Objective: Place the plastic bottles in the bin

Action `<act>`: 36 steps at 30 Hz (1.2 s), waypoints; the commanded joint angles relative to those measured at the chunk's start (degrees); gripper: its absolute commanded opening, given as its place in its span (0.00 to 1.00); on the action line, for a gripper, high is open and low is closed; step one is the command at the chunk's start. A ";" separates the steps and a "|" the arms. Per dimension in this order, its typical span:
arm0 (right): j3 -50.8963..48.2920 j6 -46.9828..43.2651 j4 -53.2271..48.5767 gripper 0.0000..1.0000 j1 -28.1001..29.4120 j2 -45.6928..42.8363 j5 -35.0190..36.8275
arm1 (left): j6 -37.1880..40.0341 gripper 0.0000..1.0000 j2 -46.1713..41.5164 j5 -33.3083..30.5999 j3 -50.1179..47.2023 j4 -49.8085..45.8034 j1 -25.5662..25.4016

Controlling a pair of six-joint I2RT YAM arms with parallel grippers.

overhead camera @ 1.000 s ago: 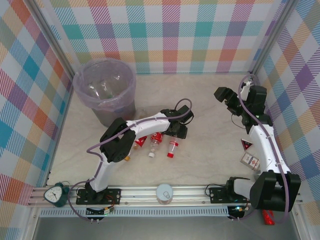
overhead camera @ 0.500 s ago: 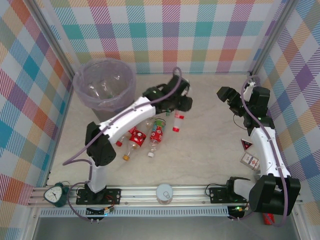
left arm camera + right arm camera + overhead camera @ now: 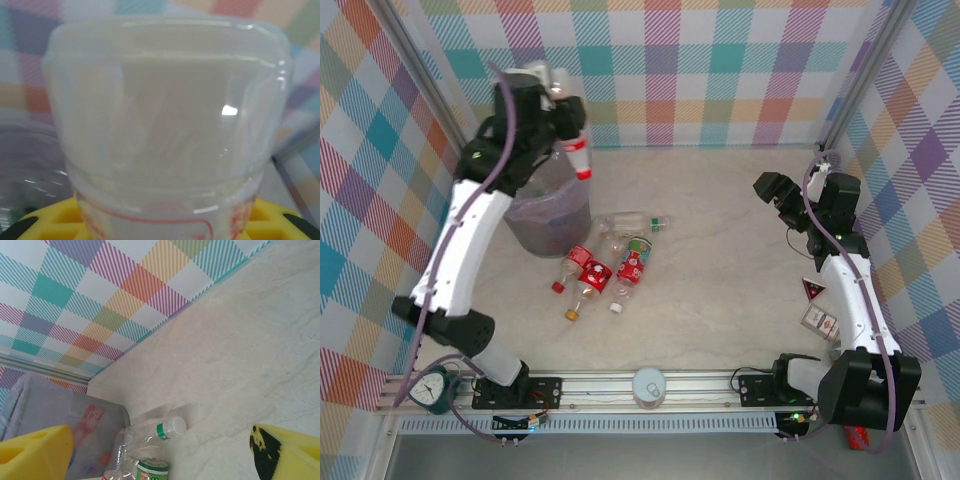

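My left gripper should release the small plastic bottle down inside the front part of the bin (image 3: 540, 195).
My left gripper (image 3: 564, 118) is raised above the bin (image 3: 552, 208) and shut on a small plastic bottle (image 3: 578, 150), which hangs red cap down over the bin's right rim. In the left wrist view the held bottle (image 3: 165, 115) looms between my yellow pads (image 3: 45, 227), with the bin (image 3: 22, 165) low on the left. Several more bottles lie on the table to the right of the bin: red-labelled ones (image 3: 588, 272), one with a green band (image 3: 632, 262) and a clear one (image 3: 635, 222). My right gripper (image 3: 776, 190) hangs open at the far right, away from them.
The right wrist view looks across bare table at the clear bottle (image 3: 152, 432), a green-topped bottle (image 3: 152, 471) and the bin (image 3: 55, 412). A clock (image 3: 430, 388) and a white disc (image 3: 648, 384) sit on the front rail. Small cards (image 3: 817, 318) lie by the right arm.
My left arm has lifted the red-capped bottle from among the bottles on the table and swung it up and left, to above the bin. The right arm has barely moved.
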 commanded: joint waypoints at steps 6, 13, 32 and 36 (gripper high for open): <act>-0.07 1.07 3.12 0.91 -0.39 1.42 -2.46 | 6.80 0.37 -1.34 -7.25 -2.80 -1.71 9.95; 0.81 0.87 2.83 0.91 -0.44 2.39 -3.19 | 8.76 0.24 1.15 -4.62 -8.65 1.35 13.88; 0.37 1.61 3.69 0.91 -0.43 3.10 -4.19 | 6.42 0.18 2.48 1.27 -30.60 6.80 13.98; 0.28 1.39 3.54 0.91 -0.44 3.44 -3.77 | 5.73 0.24 2.31 1.93 -34.64 8.55 13.99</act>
